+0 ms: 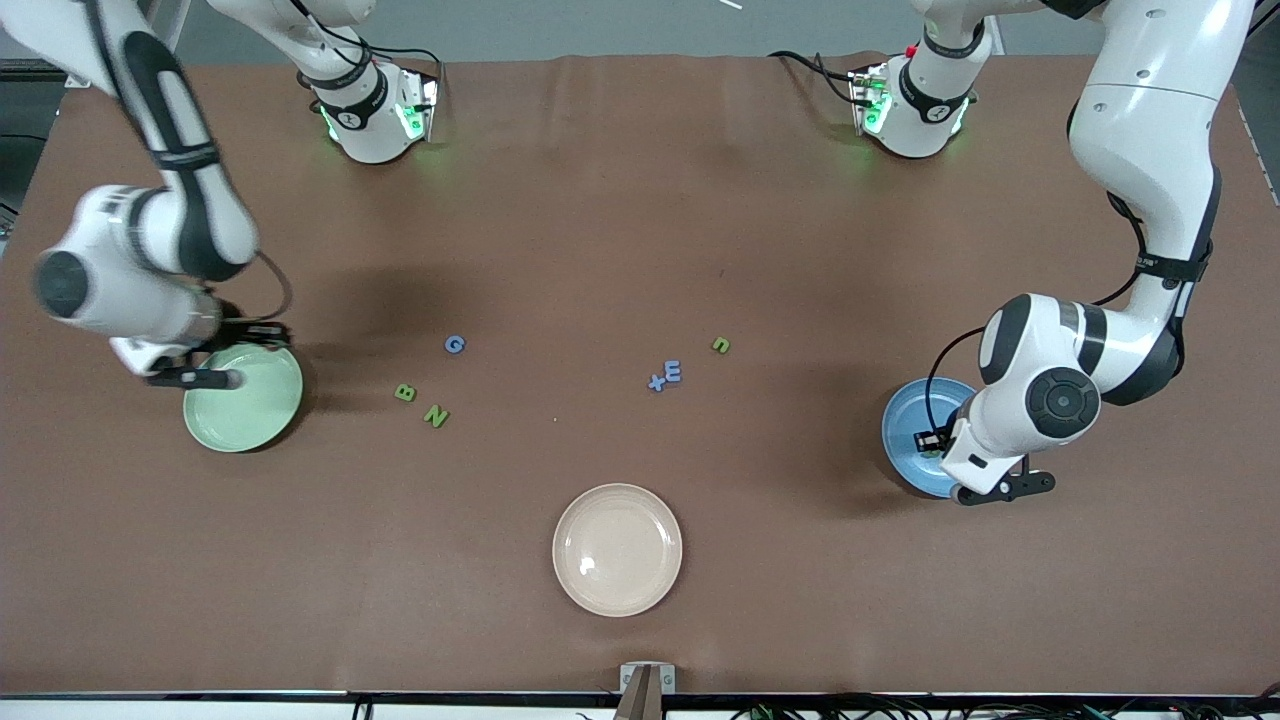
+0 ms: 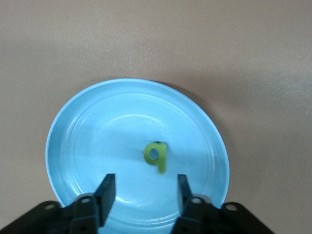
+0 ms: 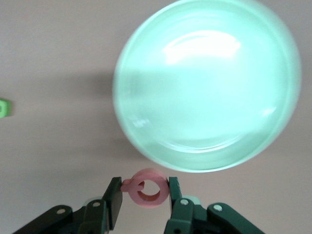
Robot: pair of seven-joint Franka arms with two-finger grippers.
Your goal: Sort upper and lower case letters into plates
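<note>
My right gripper is going to release the pink ring-shaped letter inside the mint green plate (image 1: 252,374) (image 3: 201,127), toward the robot's side.
My left gripper (image 2: 145,194) hangs open over the blue plate (image 2: 73,146), with nothing between its fingers. A green lowercase q (image 2: 156,156) lies flat in that plate. The blue plate (image 1: 905,430) sits at the left arm's end of the table, partly hidden by the left hand. My right gripper (image 3: 145,187) is shut on a pink ring-shaped letter (image 3: 162,187), held in the air just beside the rim of the mint green plate (image 3: 207,87). That plate (image 1: 255,410) sits at the right arm's end and looks bare inside.
Loose letters lie mid-table: a blue G (image 1: 455,344), a green B (image 1: 405,392), a green N (image 1: 436,416), a blue x (image 1: 656,382) touching a blue E (image 1: 673,372), and a small green letter (image 1: 721,345). A cream plate (image 1: 617,549) sits nearest the front camera.
</note>
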